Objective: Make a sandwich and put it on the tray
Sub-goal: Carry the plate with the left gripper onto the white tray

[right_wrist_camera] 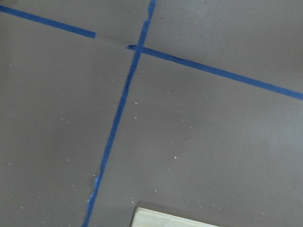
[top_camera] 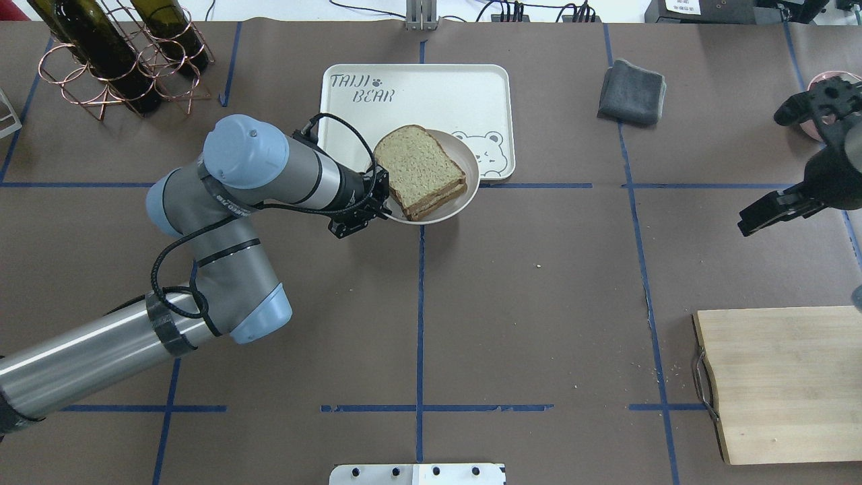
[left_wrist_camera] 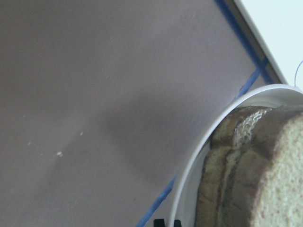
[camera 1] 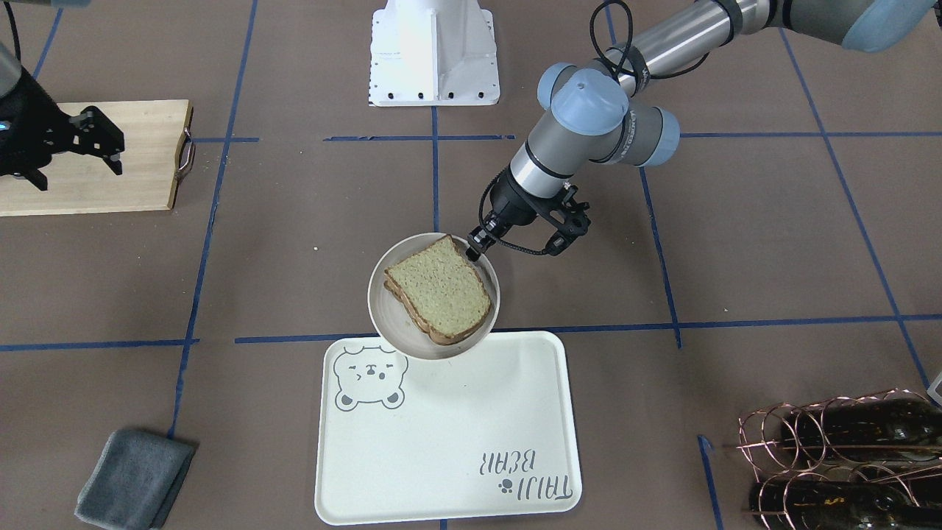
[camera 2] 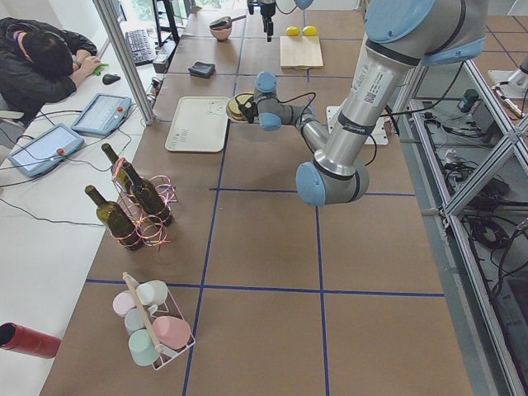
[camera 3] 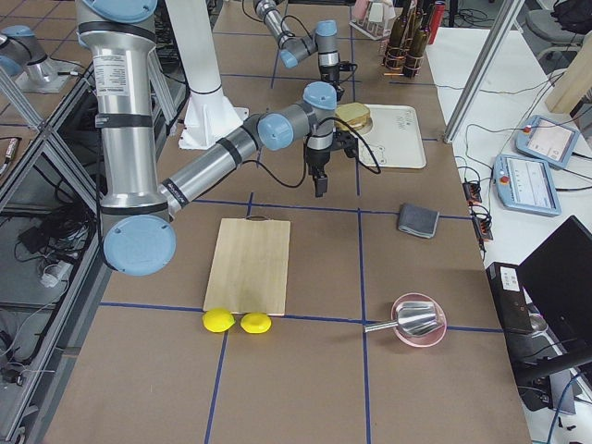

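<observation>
Next, my left gripper lets go of the sandwich plate on the tray (camera 1: pixel 444 422), in the space between the bear-face drawing and the printed lettering.
The sandwich (camera 1: pixel 439 288), two tan bread slices stacked, lies on a small round white plate (camera 1: pixel 383 313). No egg shows between the slices. My left gripper (camera 1: pixel 471 249) is shut on the plate's rim and holds it over the tray's (camera 1: pixel 456 434) edge, beside the bear-face drawing. In the overhead view the sandwich (top_camera: pixel 419 172) and plate (top_camera: pixel 473 180) overlap the tray's (top_camera: pixel 444 94) near edge, with my left gripper (top_camera: pixel 385 210) at the plate's left. The left wrist view shows the plate rim (left_wrist_camera: pixel 199 156) and bread crusts (left_wrist_camera: pixel 255 179). My right gripper (top_camera: pixel 759 174) hangs open and empty at the far right.
A wooden cutting board (top_camera: pixel 781 384) lies at the near right below my right gripper. A grey cloth (top_camera: pixel 632 91) lies right of the tray. A copper rack with wine bottles (top_camera: pixel 114 60) stands at the far left. Two lemons (camera 3: pixel 231 321) and a pink bowl (camera 3: pixel 418 321) lie beyond the board.
</observation>
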You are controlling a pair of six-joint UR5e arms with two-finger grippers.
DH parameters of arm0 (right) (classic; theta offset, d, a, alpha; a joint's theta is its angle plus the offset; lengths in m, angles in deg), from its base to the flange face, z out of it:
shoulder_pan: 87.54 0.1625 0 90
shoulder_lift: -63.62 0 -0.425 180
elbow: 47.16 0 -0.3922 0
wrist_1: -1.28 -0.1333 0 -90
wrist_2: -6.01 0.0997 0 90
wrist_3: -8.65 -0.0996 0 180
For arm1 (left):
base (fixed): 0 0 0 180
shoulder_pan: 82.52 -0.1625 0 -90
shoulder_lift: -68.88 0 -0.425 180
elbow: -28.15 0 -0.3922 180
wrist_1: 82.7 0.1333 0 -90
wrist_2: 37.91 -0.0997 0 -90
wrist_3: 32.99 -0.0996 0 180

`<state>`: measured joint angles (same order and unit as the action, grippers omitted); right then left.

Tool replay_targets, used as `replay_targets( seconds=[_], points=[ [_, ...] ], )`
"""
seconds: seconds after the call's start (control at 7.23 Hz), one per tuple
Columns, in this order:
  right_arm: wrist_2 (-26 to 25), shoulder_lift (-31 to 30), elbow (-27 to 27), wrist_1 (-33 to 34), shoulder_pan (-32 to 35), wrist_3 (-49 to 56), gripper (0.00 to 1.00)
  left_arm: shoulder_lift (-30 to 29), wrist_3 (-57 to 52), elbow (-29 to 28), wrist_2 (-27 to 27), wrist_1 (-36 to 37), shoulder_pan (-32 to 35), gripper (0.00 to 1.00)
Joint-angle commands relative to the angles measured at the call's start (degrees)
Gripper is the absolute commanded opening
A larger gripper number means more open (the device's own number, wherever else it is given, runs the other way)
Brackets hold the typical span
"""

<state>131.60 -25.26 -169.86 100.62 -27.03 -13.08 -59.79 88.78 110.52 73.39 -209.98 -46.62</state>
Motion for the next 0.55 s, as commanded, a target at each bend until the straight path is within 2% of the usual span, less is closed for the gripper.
replay_targets(
  seconds=[0.0, 0.14, 0.28, 0.42],
  points=[
    [3.34, -1.65, 2.72, -0.03, 5.57, 7.39, 1.00, -6.73, 2.66, -9.46, -4.04, -0.16, 2.59, 0.00],
    [3.34, -1.56, 3.07, -0.11, 5.93, 7.41, 1.00, -8.51, 3.29, -13.34, -4.33, -2.51, 3.12, 0.00],
    [3.43, -1.48, 3.16, -0.11, 6.19, 7.41, 1.00, -9.75, 5.47, -17.81, -8.16, -7.58, 3.04, 0.00],
    [4.04, -1.48, 3.25, -0.03, 6.54, 7.41, 1.00, -11.67, 5.67, -22.04, -9.15, -8.50, 3.04, 0.00]
  ],
)
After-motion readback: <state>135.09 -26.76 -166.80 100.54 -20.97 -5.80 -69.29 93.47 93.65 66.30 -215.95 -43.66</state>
